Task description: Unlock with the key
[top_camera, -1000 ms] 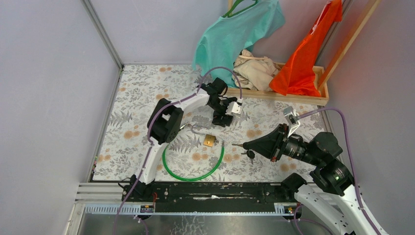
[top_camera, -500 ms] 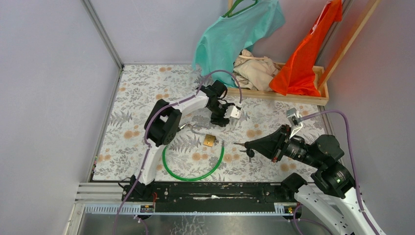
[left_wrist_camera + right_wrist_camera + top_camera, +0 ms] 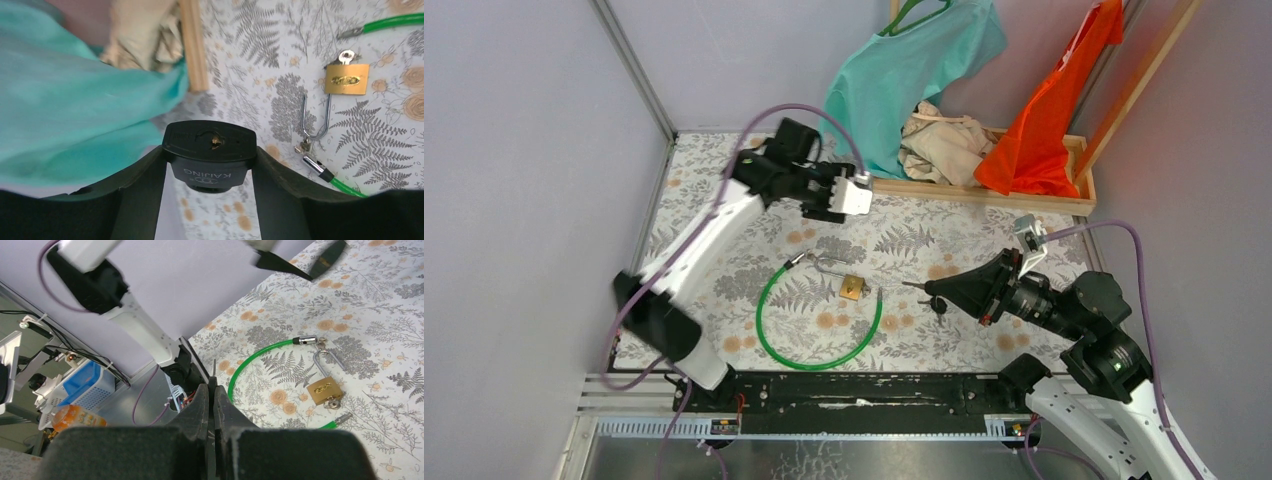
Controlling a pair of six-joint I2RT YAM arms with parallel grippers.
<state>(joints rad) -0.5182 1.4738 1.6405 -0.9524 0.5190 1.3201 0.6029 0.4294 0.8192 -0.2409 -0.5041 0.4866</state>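
Note:
The black padlock's keyhole faces my wrist while my left gripper holds it by its body, so next I put it down and take its shackle [image 3: 206,189] before unlocking.
A black padlock [image 3: 210,150] marked KAIJING sits clamped between my left gripper's [image 3: 209,156] fingers, its brass keyhole [image 3: 215,141] facing the wrist camera. In the top view the left gripper [image 3: 824,206] hangs raised over the back of the floral mat. My right gripper [image 3: 931,289] is shut on a key; the thin blade [image 3: 214,371] sticks out past the fingertips [image 3: 202,390], and more keys [image 3: 938,305] dangle below it. The right gripper points left, over the mat's right side, well apart from the black padlock.
A brass padlock [image 3: 854,287] with an open shackle and a key in it lies mid-mat, hooked to a green cable loop [image 3: 816,322]. A wooden tray [image 3: 984,196] with teal, beige and orange clothes stands at the back right. Grey walls close in on the left and back.
The left gripper closed on the black padlock and carried it up, back and to the left. The right gripper with the key rose slightly.

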